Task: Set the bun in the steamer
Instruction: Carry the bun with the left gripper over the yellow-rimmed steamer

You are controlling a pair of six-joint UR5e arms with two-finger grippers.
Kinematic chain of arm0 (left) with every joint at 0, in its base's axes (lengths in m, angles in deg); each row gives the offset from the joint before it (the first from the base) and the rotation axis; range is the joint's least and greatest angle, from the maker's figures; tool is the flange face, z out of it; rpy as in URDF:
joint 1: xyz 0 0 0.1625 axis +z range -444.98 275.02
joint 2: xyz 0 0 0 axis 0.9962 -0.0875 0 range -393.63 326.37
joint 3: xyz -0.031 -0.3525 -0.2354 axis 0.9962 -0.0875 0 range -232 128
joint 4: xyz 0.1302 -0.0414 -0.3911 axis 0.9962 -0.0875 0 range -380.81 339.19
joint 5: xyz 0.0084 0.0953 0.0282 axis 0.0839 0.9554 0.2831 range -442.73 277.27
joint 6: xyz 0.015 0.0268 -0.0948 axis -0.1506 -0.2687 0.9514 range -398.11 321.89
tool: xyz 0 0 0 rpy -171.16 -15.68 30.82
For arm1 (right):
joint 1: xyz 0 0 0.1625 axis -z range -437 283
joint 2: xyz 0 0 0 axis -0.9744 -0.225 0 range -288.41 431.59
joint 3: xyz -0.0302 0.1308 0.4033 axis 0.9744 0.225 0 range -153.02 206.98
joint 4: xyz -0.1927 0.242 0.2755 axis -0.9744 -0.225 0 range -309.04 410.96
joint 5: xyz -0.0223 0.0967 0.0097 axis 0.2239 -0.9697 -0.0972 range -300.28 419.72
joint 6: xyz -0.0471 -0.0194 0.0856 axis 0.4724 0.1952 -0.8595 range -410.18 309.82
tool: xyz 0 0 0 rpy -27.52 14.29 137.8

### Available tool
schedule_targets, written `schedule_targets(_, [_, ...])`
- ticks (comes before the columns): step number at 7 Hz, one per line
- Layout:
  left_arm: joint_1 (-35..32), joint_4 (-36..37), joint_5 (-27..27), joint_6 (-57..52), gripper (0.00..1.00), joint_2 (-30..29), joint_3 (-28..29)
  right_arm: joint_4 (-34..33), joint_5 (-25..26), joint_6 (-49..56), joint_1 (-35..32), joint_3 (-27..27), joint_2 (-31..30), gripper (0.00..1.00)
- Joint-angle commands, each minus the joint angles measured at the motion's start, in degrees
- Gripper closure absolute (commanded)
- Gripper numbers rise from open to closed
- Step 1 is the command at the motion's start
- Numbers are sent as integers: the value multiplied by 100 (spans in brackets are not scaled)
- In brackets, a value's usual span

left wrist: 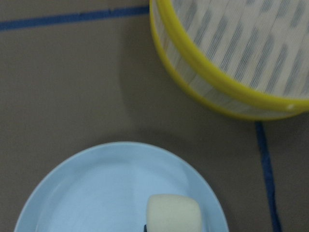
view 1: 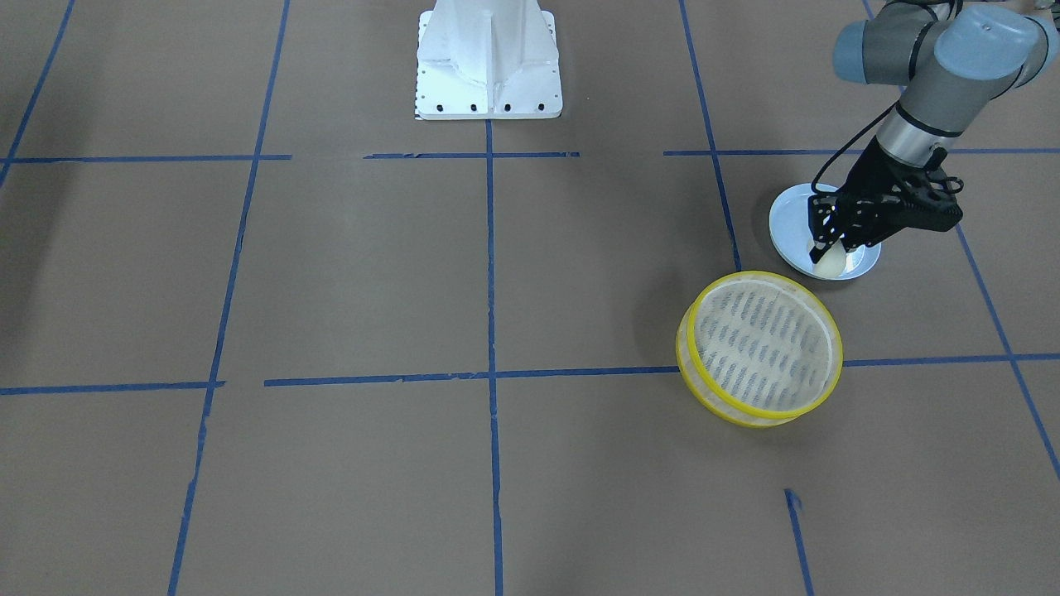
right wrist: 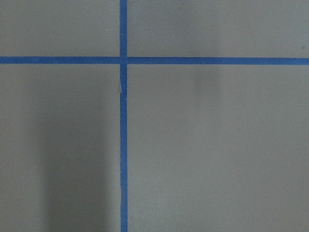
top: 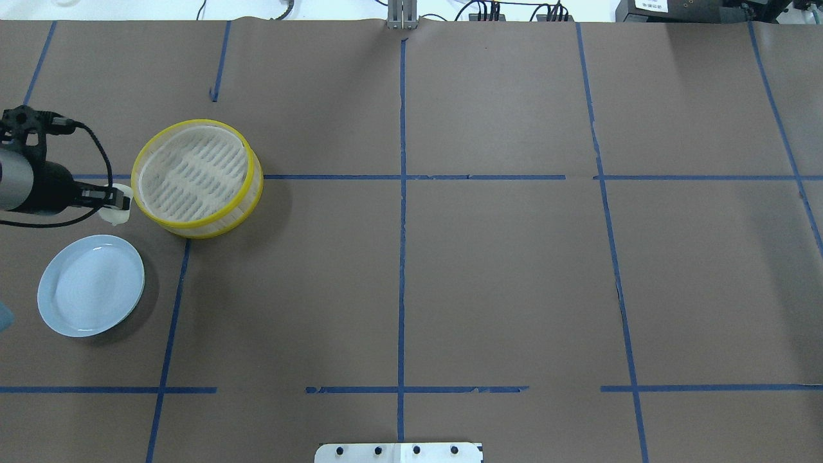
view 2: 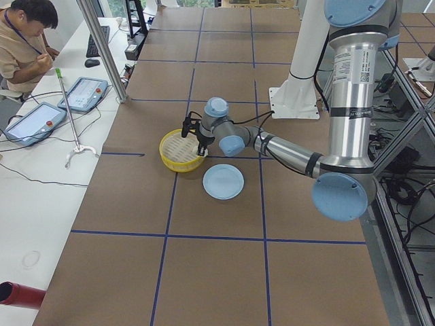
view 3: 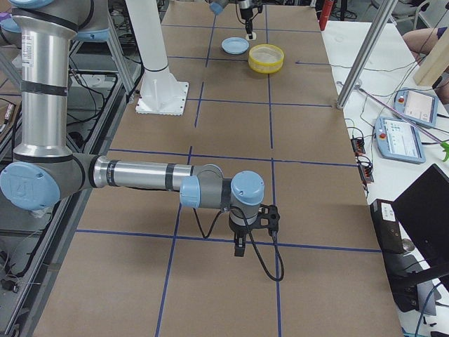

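Observation:
My left gripper should release the bun, now held over the blue plate's side toward the steamer, on the striped cloth (view 1: 755, 342) near the middle of the steamer.
The cream-white bun (view 1: 828, 263) is pinched in my left gripper (view 1: 831, 248), which is shut on it and holds it in the air over the near rim of the pale blue plate (view 1: 791, 223). In the overhead view the gripper (top: 119, 202) and bun (top: 114, 211) show just left of the steamer (top: 193, 225), apart from it. The left wrist view shows the bun (left wrist: 174, 213) over the plate (left wrist: 96, 193), with the steamer's yellow rim (left wrist: 207, 72) beyond. The steamer (view 1: 691, 364) holds nothing. My right gripper (view 3: 240, 249) hangs over bare table far away; I cannot tell whether it is open.
The robot's white base (view 1: 489, 66) stands at the table's middle. Blue tape lines (top: 402, 193) cross the brown table. An operator (view 2: 24, 34) sits beyond the far edge by a side table with tablets (view 2: 30, 122) and a metal pole (view 2: 102, 47).

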State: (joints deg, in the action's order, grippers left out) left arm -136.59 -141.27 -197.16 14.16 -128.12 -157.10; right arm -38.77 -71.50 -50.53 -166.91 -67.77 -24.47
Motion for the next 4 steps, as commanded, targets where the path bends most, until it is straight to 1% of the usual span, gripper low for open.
schedule_targets(1, [-95, 514, 8, 64, 69, -1200, 907, 0, 0, 0, 0, 0, 0, 0])
schedule_targets(3, [-78, 506, 8, 344, 69, -1597, 1603, 0, 0, 0, 0, 0, 0, 0])
schedule_targets(4, [-34, 497, 8, 545, 69, -1608, 1676, 0, 0, 0, 0, 0, 0, 0])
